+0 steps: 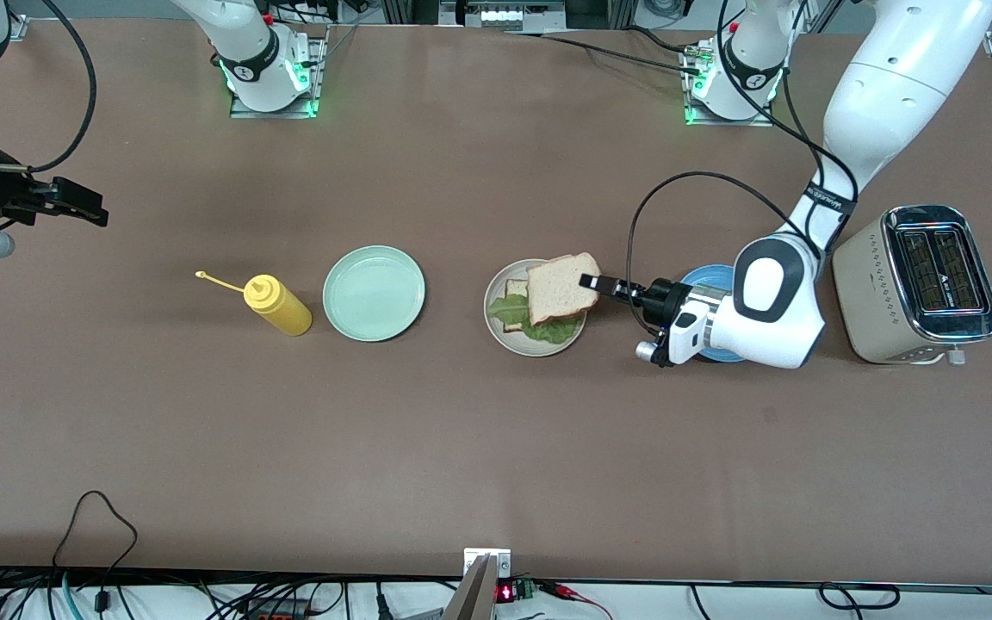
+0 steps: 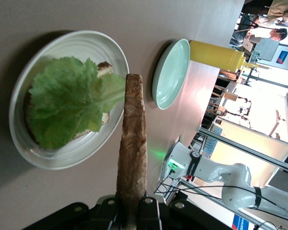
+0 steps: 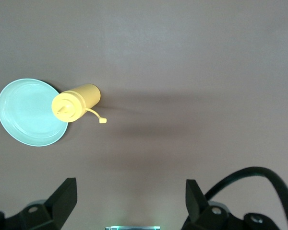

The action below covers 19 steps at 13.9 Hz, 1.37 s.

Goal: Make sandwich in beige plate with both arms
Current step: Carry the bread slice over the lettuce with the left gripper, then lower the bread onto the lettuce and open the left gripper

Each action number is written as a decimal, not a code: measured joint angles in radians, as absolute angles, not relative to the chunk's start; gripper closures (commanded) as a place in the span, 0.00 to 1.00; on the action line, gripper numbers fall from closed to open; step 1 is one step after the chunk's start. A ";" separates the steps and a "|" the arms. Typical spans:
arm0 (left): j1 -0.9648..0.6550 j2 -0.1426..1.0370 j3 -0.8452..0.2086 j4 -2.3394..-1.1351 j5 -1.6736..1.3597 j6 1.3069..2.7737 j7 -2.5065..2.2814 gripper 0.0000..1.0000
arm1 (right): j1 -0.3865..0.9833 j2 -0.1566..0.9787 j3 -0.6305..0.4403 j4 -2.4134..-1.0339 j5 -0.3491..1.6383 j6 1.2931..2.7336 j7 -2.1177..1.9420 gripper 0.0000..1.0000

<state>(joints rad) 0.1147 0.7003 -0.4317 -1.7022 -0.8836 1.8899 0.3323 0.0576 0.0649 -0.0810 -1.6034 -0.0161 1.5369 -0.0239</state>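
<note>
Next, I let go of the second toast slice with my left gripper on top of the green lettuce leaf [image 1: 541,309] [image 2: 75,101] in the beige plate. The slice is now held over the plate.
The beige plate [image 1: 500,334] lies mid-table and holds a toast slice [image 1: 516,288] with a green lettuce leaf [image 1: 548,329] on it. My left gripper [image 1: 592,282] is shut on the edge of a second toast slice [image 1: 561,287], held over the plate above the lettuce. In the left wrist view this slice [image 2: 133,143] shows edge-on, with its crust between the shut fingers of the left gripper [image 2: 133,211]. The plate [image 2: 62,160] and lettuce [image 2: 67,103] show beside it. My right gripper [image 1: 91,207] waits raised at the right arm's end of the table, open and empty [image 3: 129,201].
A mint green plate [image 1: 374,293] and a yellow squeeze bottle [image 1: 279,306] lie toward the right arm's end. A blue plate [image 1: 711,280] sits under the left arm's wrist. A toaster [image 1: 918,284] stands at the left arm's end.
</note>
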 measured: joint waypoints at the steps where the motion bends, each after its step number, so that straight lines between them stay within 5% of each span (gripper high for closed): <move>1: 0.110 0.713 -0.432 -1.702 -0.886 1.908 0.358 1.00 | 0.058 0.062 -0.081 -1.607 -0.016 1.537 -0.024 0.00; 19: 0.079 0.855 -0.417 -1.683 -1.003 1.940 0.528 1.00 | 0.066 0.058 -0.081 -1.614 -0.016 1.537 -0.024 0.00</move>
